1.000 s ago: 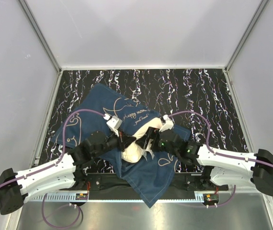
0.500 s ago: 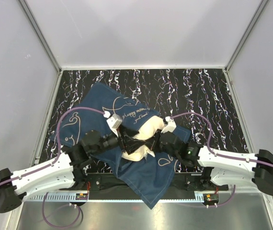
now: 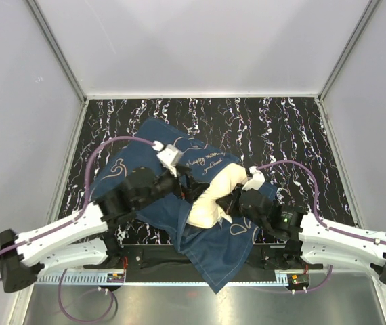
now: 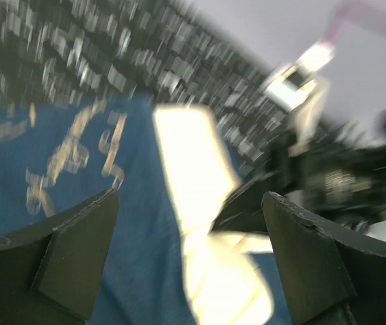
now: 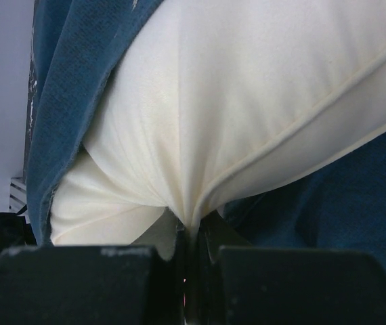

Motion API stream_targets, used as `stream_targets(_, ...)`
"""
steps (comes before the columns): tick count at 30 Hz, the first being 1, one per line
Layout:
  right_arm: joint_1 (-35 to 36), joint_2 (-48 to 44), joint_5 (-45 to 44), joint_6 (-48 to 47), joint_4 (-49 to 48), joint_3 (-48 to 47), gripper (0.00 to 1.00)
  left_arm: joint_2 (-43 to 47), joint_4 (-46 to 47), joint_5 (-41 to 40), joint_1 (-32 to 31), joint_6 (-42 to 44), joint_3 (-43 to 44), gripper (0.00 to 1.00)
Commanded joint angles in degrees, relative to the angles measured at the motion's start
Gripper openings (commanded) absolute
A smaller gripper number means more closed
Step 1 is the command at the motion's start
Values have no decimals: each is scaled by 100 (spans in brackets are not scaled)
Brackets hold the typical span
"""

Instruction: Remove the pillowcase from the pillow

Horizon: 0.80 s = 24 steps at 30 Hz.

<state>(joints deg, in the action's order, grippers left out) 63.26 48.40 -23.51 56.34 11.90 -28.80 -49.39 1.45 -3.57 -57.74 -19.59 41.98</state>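
Note:
My left gripper is to pinch that edge (image 4: pixel 167 193) of the pillowcase next and peel it back while my right gripper holds the cream pillow, as the pillowcase's edge still wraps the pillow's side.
The navy-blue pillowcase (image 3: pixel 173 152) with pale gold drawings lies crumpled in the middle of the table. The cream pillow (image 3: pixel 213 196) bulges out of its near opening. My right gripper (image 3: pixel 228 205) is shut on the pillow's seamed edge (image 5: pixel 200 203), the fabric pinched into folds between the jaws, with pillowcase (image 5: pixel 64 81) draped over the pillow's left side. My left gripper (image 3: pixel 187 184) hovers open over the pillowcase (image 4: pixel 91 223) beside the exposed pillow (image 4: pixel 193 169); nothing sits between its fingers (image 4: pixel 64 250). The left wrist view is blurred.
The table (image 3: pixel 281 128) has a black top with white streaks and grey walls on three sides. A corner of the pillowcase (image 3: pixel 213 271) hangs over the near edge between the arm bases. Purple cables (image 3: pixel 105 152) loop above each arm.
The left gripper let go, opened wide and moved back and right over the pillowcase. The right gripper shut on the pillow's edge and pulled it rightward; more pillow shows.

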Motion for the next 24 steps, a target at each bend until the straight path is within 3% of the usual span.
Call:
stream_targets(1,-16,-41,-365,-44,-275,14,0,-447,-453,-530,-27,-123,21,93)
stream_targets(16,-16,-252,-225,-158,-118,14,0,-1117,-356,-1505,-54,-651,-251,92)
stream_targets(24,-16,-261,-172,-167,-179,58,0,-1477,-435,-1497,-124,-695,-260,89)
